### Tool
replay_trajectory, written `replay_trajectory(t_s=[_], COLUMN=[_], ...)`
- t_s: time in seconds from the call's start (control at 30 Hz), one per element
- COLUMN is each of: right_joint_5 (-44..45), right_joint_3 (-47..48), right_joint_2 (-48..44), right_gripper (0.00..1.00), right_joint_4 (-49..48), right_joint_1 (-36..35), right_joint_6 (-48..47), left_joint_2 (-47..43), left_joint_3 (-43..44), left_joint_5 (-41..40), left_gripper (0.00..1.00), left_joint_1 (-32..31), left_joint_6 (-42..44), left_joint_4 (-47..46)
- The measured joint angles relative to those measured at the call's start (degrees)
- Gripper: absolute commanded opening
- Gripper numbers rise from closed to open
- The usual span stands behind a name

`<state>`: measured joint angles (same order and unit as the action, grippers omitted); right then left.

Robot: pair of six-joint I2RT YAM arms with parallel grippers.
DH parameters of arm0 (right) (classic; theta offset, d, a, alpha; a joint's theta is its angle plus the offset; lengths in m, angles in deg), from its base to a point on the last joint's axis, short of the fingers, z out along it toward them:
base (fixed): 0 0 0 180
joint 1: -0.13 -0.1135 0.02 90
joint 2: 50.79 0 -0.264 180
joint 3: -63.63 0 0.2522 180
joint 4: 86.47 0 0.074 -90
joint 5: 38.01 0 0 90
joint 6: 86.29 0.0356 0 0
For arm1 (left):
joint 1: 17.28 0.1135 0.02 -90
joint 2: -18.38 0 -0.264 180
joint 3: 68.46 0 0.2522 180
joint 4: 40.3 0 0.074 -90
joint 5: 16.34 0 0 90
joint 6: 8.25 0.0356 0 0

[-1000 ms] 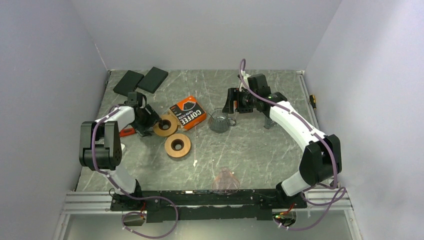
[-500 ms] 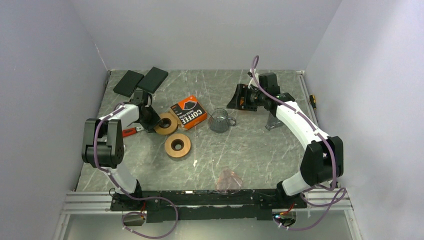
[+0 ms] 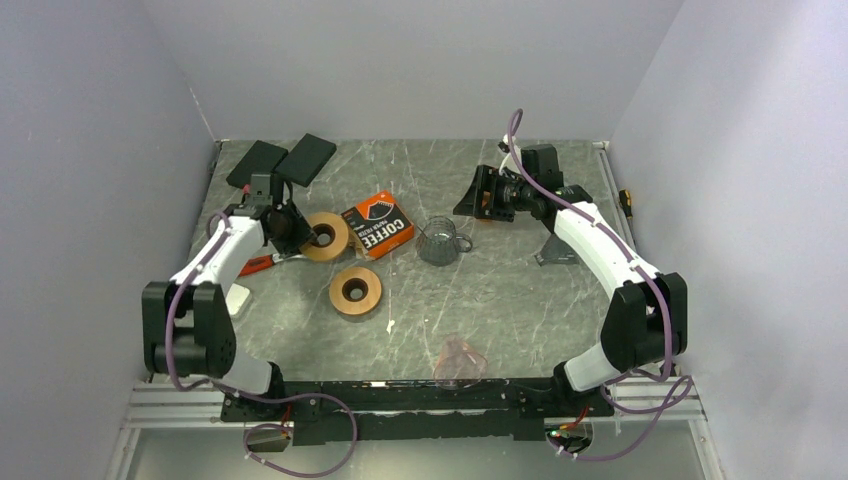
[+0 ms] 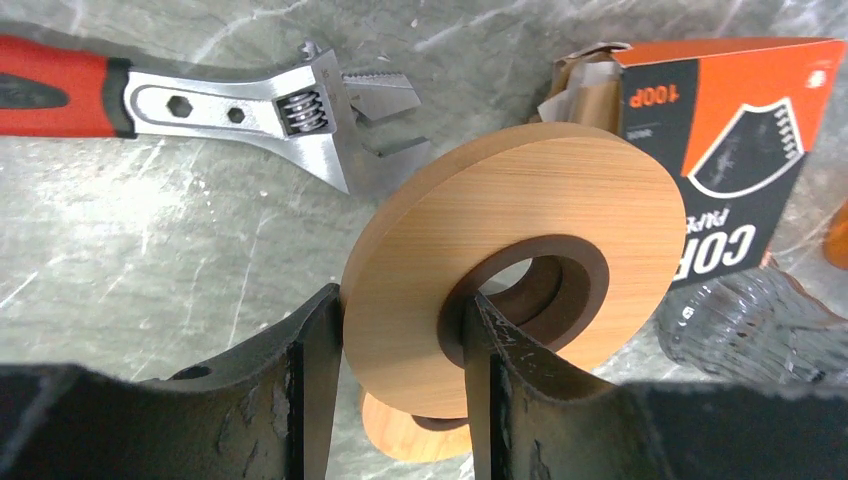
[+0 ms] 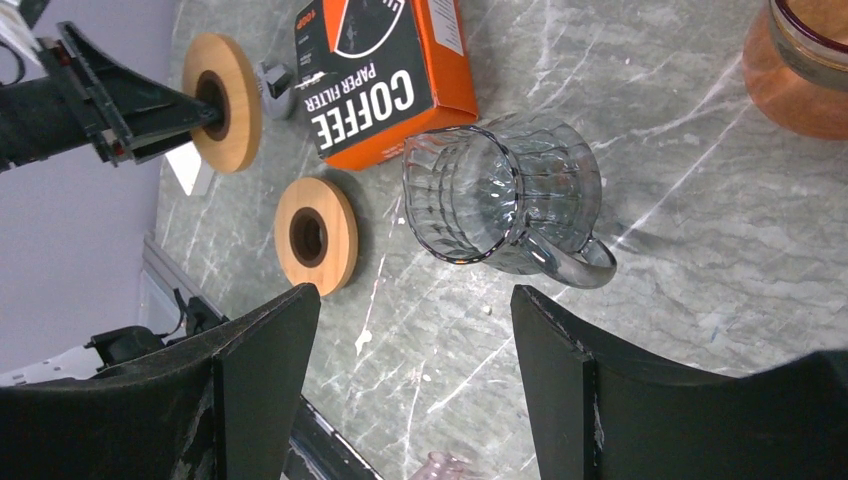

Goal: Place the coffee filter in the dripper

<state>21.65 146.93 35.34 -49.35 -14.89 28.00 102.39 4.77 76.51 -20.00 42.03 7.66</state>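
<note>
The wooden ring, now held tilted off the table, will be let go by my left gripper on the open top of the clear glass jug (image 3: pixel 437 228) (image 4: pixel 800 335).
The orange coffee filter box (image 3: pixel 378 223) lies mid-table, also seen in the right wrist view (image 5: pixel 375 75) and the left wrist view (image 4: pixel 730 140). The clear glass jug (image 3: pixel 438 241) with a handle stands to its right; it shows open end up in the right wrist view (image 5: pixel 500 195). My left gripper (image 3: pixel 300 232) is shut on the rim of a wooden ring (image 4: pixel 480 230), held tilted off the table, one finger through the hole. My right gripper (image 3: pixel 472 198) is open and empty, hovering behind and right of the jug (image 5: pixel 412 292).
A second wooden ring (image 3: pixel 355 290) lies flat on the table. A red-handled wrench (image 4: pixel 200 100) lies left of the held ring. Two black pads (image 3: pixel 282 162) sit at the back left. A pink glass (image 3: pixel 458 360) is near the front edge. An orange-tinted glass (image 5: pixel 800 70) is at the right.
My left gripper has raised the wooden ring off the table and shifted it slightly back; the left arm has stretched out. My right gripper drew back to the right, away from the jug.
</note>
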Motion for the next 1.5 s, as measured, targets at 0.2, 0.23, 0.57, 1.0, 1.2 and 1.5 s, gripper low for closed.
replay_trajectory(t_s=[0.2,0.23,0.57,1.0,1.2,1.5], right_joint_5=[-1.70,-1.88,-3.02,7.21,13.88,16.02], right_joint_3=[0.00,0.00,0.00,0.07,0.48,0.48], right_joint_2=[0.00,0.00,0.00,-5.16,-5.46,-5.46], right_gripper=[0.76,0.76,0.82,0.94,0.93,0.93], right_joint_4=[-0.90,-1.05,-1.33,2.47,4.81,5.53], right_joint_1=[0.11,0.11,0.26,-2.91,-6.78,-6.82], right_joint_6=[0.70,0.81,0.59,-4.07,-5.95,-6.10], left_joint_2=[-5.99,-6.32,-3.26,5.14,9.62,14.16], left_joint_3=[0.02,0.02,6.82,18.51,23.19,28.63], left_joint_5=[-0.63,-0.63,-0.85,-1.22,-1.73,-1.90], left_gripper=[0.38,0.37,0.37,0.38,0.38,0.39], left_joint_1=[-0.13,-0.24,-10.19,-25.03,-30.73,-35.17], left_joint_6=[2.19,2.60,4.79,4.98,4.96,5.14], left_joint_4=[2.49,2.69,4.87,5.38,6.45,7.93])
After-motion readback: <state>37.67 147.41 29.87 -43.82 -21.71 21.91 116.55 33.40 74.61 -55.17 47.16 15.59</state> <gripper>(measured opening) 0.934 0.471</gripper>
